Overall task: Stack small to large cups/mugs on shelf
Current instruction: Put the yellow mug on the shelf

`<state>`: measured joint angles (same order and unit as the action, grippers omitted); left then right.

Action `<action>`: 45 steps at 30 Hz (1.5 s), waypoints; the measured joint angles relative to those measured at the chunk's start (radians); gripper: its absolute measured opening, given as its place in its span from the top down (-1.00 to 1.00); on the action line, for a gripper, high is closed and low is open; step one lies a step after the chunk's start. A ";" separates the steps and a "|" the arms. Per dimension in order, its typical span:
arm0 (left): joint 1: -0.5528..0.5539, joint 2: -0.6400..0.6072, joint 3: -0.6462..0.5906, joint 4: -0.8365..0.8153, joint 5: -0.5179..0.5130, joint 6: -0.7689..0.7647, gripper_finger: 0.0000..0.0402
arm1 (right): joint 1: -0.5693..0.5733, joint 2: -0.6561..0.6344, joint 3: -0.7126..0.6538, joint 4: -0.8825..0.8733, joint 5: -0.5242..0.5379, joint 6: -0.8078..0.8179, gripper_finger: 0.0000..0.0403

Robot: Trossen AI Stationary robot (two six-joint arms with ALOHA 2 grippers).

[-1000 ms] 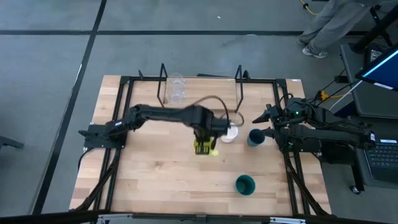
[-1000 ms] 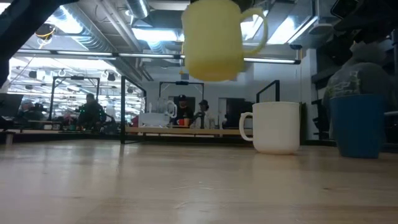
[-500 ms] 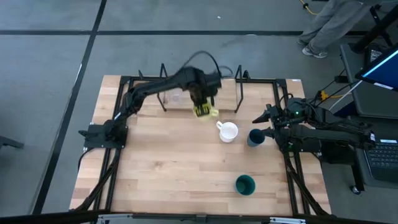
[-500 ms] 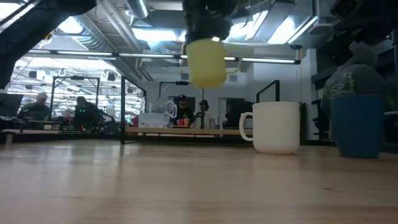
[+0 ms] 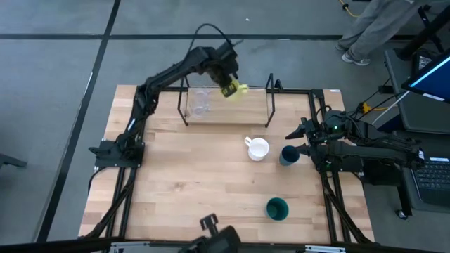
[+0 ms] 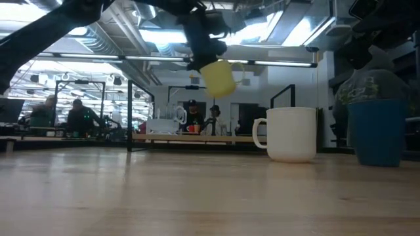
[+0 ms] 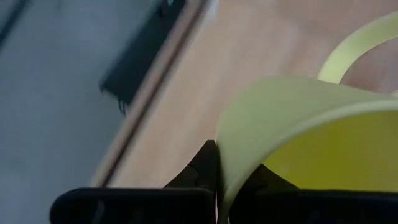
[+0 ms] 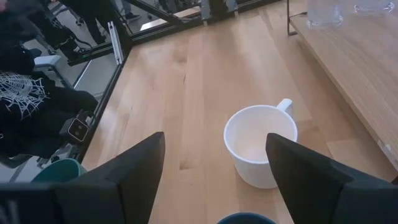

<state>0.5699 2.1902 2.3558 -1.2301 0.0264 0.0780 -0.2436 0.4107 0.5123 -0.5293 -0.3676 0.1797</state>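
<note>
My left gripper needs to set the yellow mug down on the shelf point(image 5: 226, 107) next to the clear glass cups.
My left gripper point(image 5: 226, 79) is high over the table's far edge, shut on the yellow mug point(image 5: 235, 90), which hangs above the shelf point(image 5: 232, 112) in the low view point(image 6: 220, 77). Two clear glass cups point(image 5: 200, 102) stand on the shelf's left part. The white mug point(image 5: 258, 148), dark blue cup point(image 5: 289, 155) and dark green cup point(image 5: 277, 208) stand on the tabletop. My right gripper point(image 5: 296, 140) waits open at the table's right side, by the dark blue cup. My left gripper pinches the yellow mug's wall at the rim point(image 7: 219, 163), one finger inside the mug and one point(image 7: 194, 175) outside. The mug is lifted clear, tilted, hanging below the fingers point(image 6: 203, 40) with its handle point(image 7: 354, 48) on the side away from them.
Black wire frames point(image 5: 184, 98) point(image 5: 269, 98) stand upright at the shelf's two ends. A black rail frame point(image 5: 320, 133) borders the table. A dark object point(image 5: 214, 235) shows at the near edge. People stand in the room beyond the table.
My left gripper has carried the yellow mug from above the table's middle, near the white mug, toward the far edge and up, to above the shelf. The mug has tilted on the way. A dark object has come in at the near edge.
</note>
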 joint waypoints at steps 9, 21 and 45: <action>0.058 -0.010 0.001 0.092 0.017 0.039 0.98 | 0.000 0.000 0.000 0.000 0.000 -0.001 -0.40; 0.019 0.075 -0.001 0.068 -0.046 0.010 0.98 | 0.000 0.000 0.000 0.000 0.000 -0.001 -0.40; -0.019 0.178 -0.002 -0.100 -0.156 -0.046 0.98 | 0.000 0.000 0.000 -0.001 0.000 -0.002 -0.40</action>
<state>0.5511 2.3680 2.3543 -1.3299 -0.1293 0.0316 -0.2436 0.4105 0.5125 -0.5301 -0.3672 0.1772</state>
